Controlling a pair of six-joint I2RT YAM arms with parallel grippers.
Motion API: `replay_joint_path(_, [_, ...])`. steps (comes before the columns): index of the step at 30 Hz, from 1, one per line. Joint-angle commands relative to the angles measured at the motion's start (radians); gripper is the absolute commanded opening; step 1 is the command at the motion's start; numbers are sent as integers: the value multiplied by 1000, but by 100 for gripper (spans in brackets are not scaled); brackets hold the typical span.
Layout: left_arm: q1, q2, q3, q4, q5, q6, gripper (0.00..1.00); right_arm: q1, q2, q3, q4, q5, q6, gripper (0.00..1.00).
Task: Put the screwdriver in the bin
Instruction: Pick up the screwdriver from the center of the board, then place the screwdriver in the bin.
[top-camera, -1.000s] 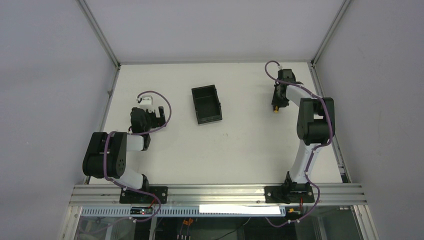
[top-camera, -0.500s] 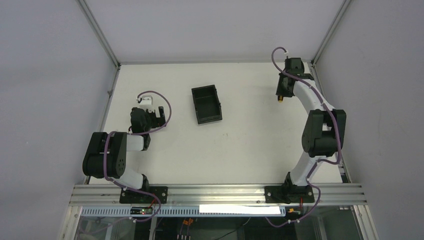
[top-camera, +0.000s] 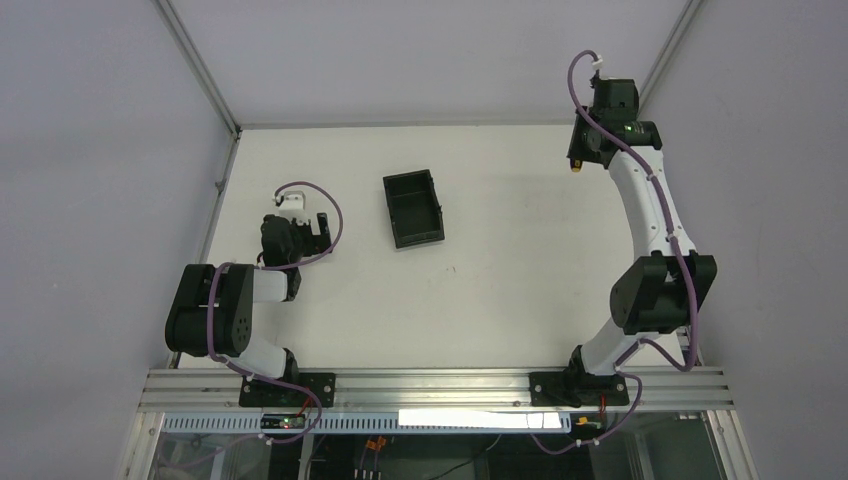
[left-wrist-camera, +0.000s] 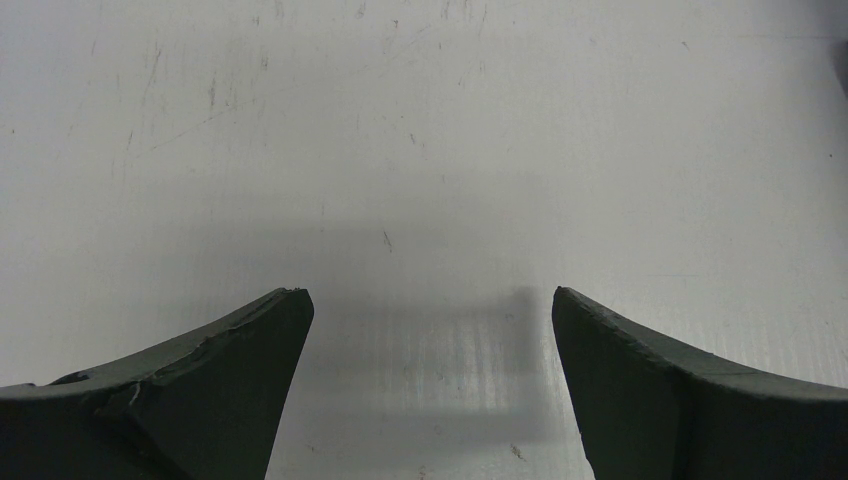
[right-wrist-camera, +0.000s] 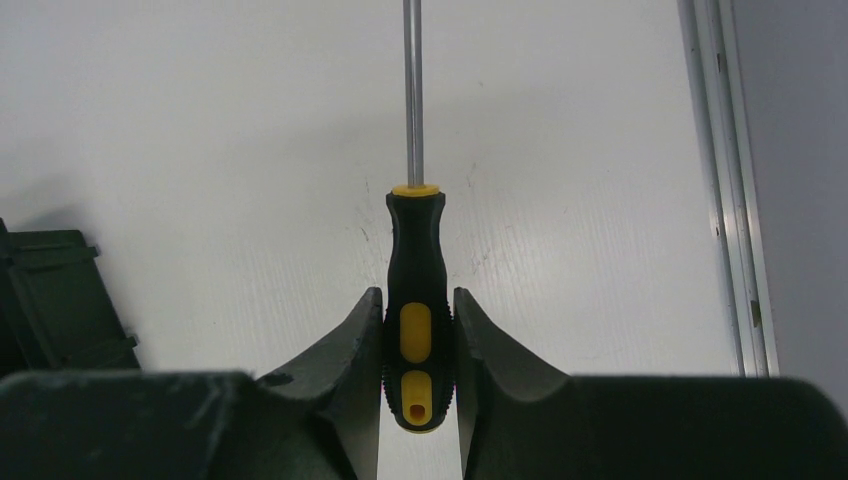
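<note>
I need to let go of the screwdriver with my right gripper on the middle of the black bin's bottom (top-camera: 417, 213), with its handle toward the bin's near end.
My right gripper (top-camera: 582, 158) is shut on the screwdriver (right-wrist-camera: 416, 260) and holds it raised at the far right of the table. In the right wrist view the jaws (right-wrist-camera: 417, 300) clamp the black and yellow handle, and the thin metal shaft points straight ahead, out of the top of the view. Its yellow end shows in the top view (top-camera: 575, 168). The black bin (top-camera: 413, 208) stands open-topped at the table's far middle, well left of the right gripper. A corner of it shows in the right wrist view (right-wrist-camera: 50, 300). My left gripper (top-camera: 321, 222) is open and empty, low over the bare table (left-wrist-camera: 430, 300).
A metal frame rail (right-wrist-camera: 722, 180) runs along the table's right edge, close to the right gripper. Grey enclosure walls stand behind and beside the table (top-camera: 420, 60). The left arm rests folded at the near left (top-camera: 215, 310).
My right arm has stretched up and moved back and to the right with the screwdriver in its jaws. The left arm and the bin have not moved.
</note>
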Motion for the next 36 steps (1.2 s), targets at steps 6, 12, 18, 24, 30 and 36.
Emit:
replay_joint_path(6, [-9, -21, 0, 28, -20, -4, 99, 16, -105, 158, -105, -9, -7, 7])
replay_joint_path(12, [-9, -20, 0, 28, -20, -4, 99, 84, -102, 222, -140, 10, 4, 7])
replay_joint_path(18, [-9, -21, 0, 27, -20, -4, 99, 195, -77, 257, -145, 36, 34, 7])
replay_joint_path(24, [-9, -20, 0, 27, -20, -4, 99, 302, -21, 301, -140, 59, 70, 6])
replay_joint_path(30, [-9, -21, 0, 27, -21, -4, 99, 420, 36, 343, -128, 83, 83, 6])
replay_joint_path(36, [-9, -20, 0, 27, -21, -4, 99, 524, 99, 394, -110, 83, 103, 6])
